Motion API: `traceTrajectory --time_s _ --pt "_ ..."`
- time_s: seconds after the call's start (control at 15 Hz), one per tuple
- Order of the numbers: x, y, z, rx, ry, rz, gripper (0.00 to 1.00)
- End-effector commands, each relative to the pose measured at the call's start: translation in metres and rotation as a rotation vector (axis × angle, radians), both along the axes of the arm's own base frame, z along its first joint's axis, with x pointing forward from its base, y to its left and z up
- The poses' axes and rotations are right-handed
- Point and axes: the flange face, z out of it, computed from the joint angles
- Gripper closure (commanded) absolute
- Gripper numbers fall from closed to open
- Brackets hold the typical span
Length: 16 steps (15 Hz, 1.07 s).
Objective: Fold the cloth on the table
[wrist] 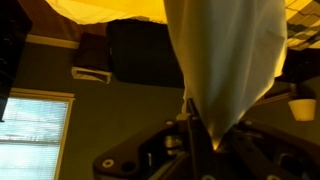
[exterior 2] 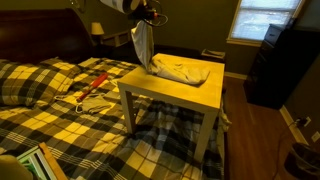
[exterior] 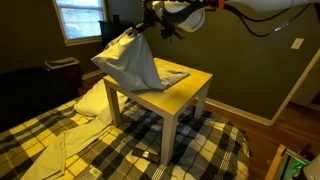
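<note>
My gripper needs to let go of the cloth's raised corner over the bunched cloth lying on the yellow tabletop (exterior: pixel 172 77).
The pale grey-white cloth (exterior: pixel 130 60) hangs from my gripper (exterior: pixel 140 28), lifted by one corner above the far edge of the yellow-topped table (exterior: pixel 175 98). Its lower part still lies bunched on the tabletop in both exterior views, and shows clearly here (exterior 2: pixel 185 70). My gripper (exterior 2: pixel 140 18) is shut on the cloth's corner. In the wrist view the cloth (wrist: pixel 225 60) narrows into a point between my fingers (wrist: pixel 212 138). The table (exterior 2: pixel 165 92) has thick pale legs and stands on the bed.
A yellow-black plaid bedspread (exterior: pixel 60 140) lies under and around the table. A white pillow (exterior: pixel 92 100) sits beside a table leg. A dark cabinet (exterior 2: pixel 275 65) stands by the window. Red and white items (exterior 2: pixel 92 88) lie on the bedspread.
</note>
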Motion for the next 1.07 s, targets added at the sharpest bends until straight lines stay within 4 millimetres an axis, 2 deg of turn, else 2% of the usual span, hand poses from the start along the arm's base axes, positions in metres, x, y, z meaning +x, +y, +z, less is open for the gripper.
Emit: traceTrajectory --time_s 0.0,0.27,0.4,0.53,0.73,0.93,1.0 --pt "-0.002 -0.048 0.011 -0.002 -0.012 -0.143 0.99" --pt "-0.019 -0.123 0.021 0.0 0.042 -0.359 0.99" --pt "-0.034 -0.154 0.016 0.005 0.099 -0.451 0.99" --pt "-0.047 -0.175 0.002 0.027 0.169 -0.524 0.99" --pt "-0.065 -0.196 -0.041 0.095 0.31 -0.592 0.99" --pt "-0.075 -0.21 -0.097 0.227 0.415 -0.613 0.99" --pt "-0.071 -0.203 -0.106 0.279 0.427 -0.6 0.99"
